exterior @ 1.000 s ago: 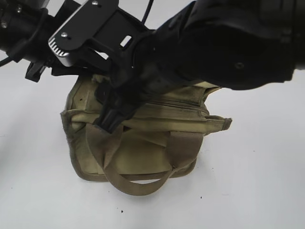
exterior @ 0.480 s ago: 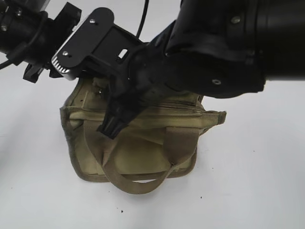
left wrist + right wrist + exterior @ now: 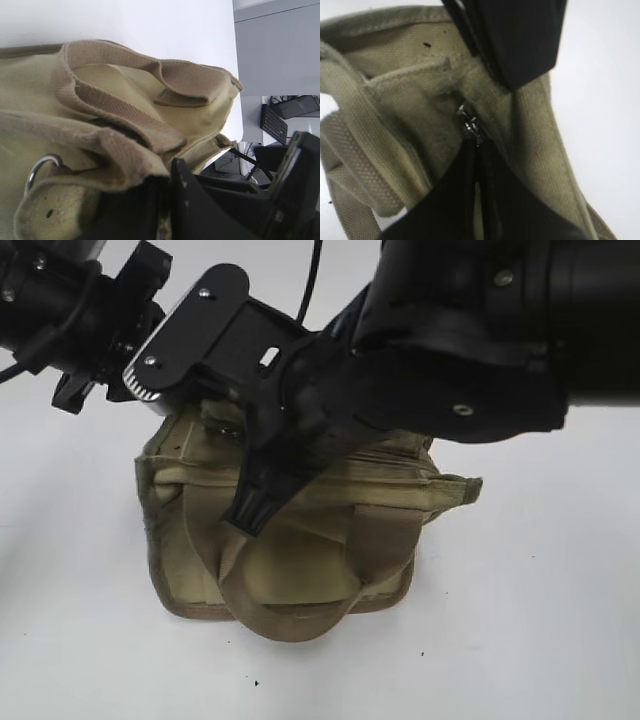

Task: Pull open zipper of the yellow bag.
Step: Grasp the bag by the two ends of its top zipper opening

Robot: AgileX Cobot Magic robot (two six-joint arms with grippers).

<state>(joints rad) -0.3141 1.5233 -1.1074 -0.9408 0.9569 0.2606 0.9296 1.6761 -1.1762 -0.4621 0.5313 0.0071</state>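
My right gripper will release the silver pull tab, now on the bag's top, at the zipper's end (image 3: pixel 421 449) that is farthest from my left gripper.
The yellow bag (image 3: pixel 300 565) stands on the white table, its front handle (image 3: pixel 292 618) drooping forward. Its zipper (image 3: pixel 385 466) runs along the top. My right gripper (image 3: pixel 252 518) reaches down from the right onto the bag's top. In the right wrist view this gripper (image 3: pixel 476 146) is shut, its tips pinching the small silver pull tab (image 3: pixel 469 123). My left arm (image 3: pixel 85 310) comes in from the upper left. Its gripper (image 3: pixel 166 181) is shut on a fold of the bag's fabric (image 3: pixel 115 160) at the bag's end.
White tabletop (image 3: pixel 540 620) surrounds the bag. A metal ring (image 3: pixel 36 171) hangs on the bag near the left fingers. The other arm's black gripper (image 3: pixel 520 40) sits close over the zipper. Beyond the table edge (image 3: pixel 239 135) stand dark desk items.
My right gripper has closed from half open onto the pull tab. The bag's top has shifted slightly, and its front handle has moved back a little.
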